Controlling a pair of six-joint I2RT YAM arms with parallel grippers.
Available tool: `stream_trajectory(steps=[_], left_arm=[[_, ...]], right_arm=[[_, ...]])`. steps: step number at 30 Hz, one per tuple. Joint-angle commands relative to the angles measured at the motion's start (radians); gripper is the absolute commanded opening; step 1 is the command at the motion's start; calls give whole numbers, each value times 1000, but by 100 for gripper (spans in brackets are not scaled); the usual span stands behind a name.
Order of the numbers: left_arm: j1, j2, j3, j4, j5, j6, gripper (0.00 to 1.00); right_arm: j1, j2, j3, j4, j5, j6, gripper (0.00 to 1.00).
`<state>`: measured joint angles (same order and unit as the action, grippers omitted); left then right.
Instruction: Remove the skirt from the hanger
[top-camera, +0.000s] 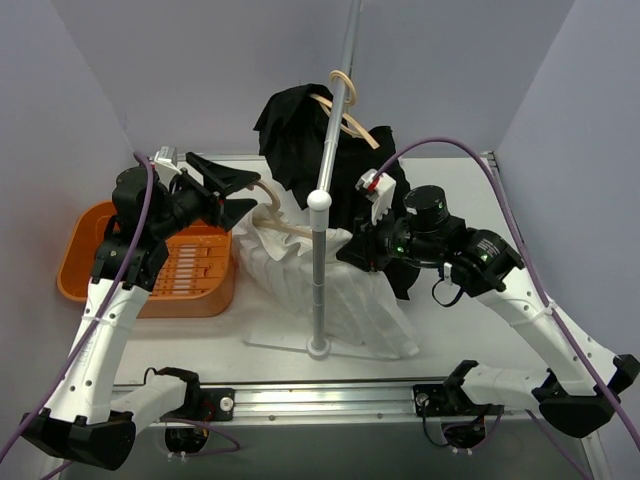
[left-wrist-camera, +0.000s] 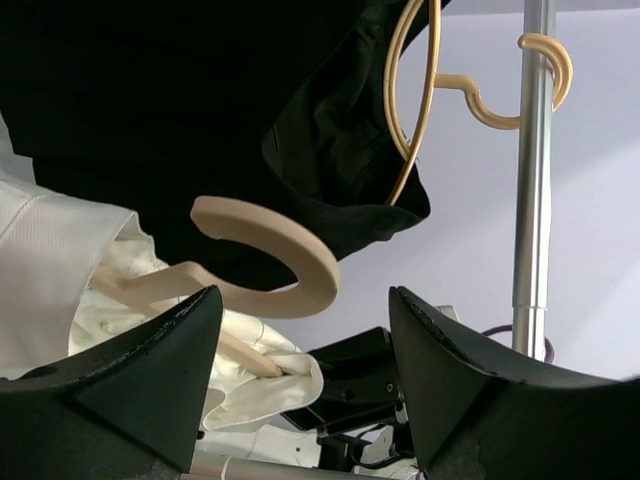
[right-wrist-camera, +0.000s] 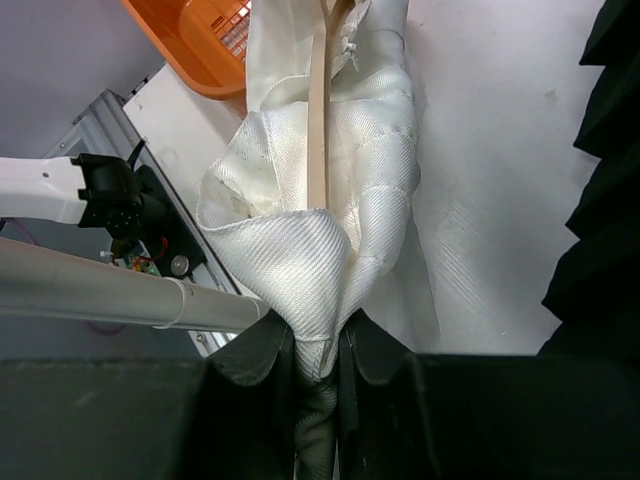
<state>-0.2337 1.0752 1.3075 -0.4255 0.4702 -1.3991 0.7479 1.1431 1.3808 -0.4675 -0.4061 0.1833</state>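
Note:
The hanger's bar runs into the bunched fold of the skirt in my right gripper, so I should open that gripper and pinch just the skirt's top edge (right-wrist-camera: 280, 222).
The white skirt (top-camera: 340, 285) hangs from a beige hanger (top-camera: 272, 215) and spills onto the table beside the stand's pole. My left gripper (top-camera: 253, 192) is open. In the left wrist view the hanger's hook (left-wrist-camera: 290, 265) curves just above the gap between its fingers (left-wrist-camera: 160, 370), touching neither. My right gripper (top-camera: 355, 250) is shut on a fold of the skirt (right-wrist-camera: 300, 260). The hanger's bar (right-wrist-camera: 318, 120) runs up through the cloth ahead of it.
A black garment (top-camera: 300, 130) hangs on a second beige hanger (left-wrist-camera: 480, 100) hooked over the metal pole (top-camera: 320, 270), whose base stands at the table's front middle. An orange basket (top-camera: 90, 250) sits at the left.

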Motion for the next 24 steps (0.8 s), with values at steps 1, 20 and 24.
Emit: stream_trajectory(steps=[1, 20, 24], left_arm=[[-12, 14, 42, 16, -59, -72, 76], [-108, 60, 44, 109, -163, -170, 56], [-110, 57, 21, 154, -160, -187, 37]], right_arm=[[34, 4, 20, 95, -51, -10, 0], [68, -3, 4, 70, -4, -42, 0], [68, -8, -3, 66, 6, -42, 0]])
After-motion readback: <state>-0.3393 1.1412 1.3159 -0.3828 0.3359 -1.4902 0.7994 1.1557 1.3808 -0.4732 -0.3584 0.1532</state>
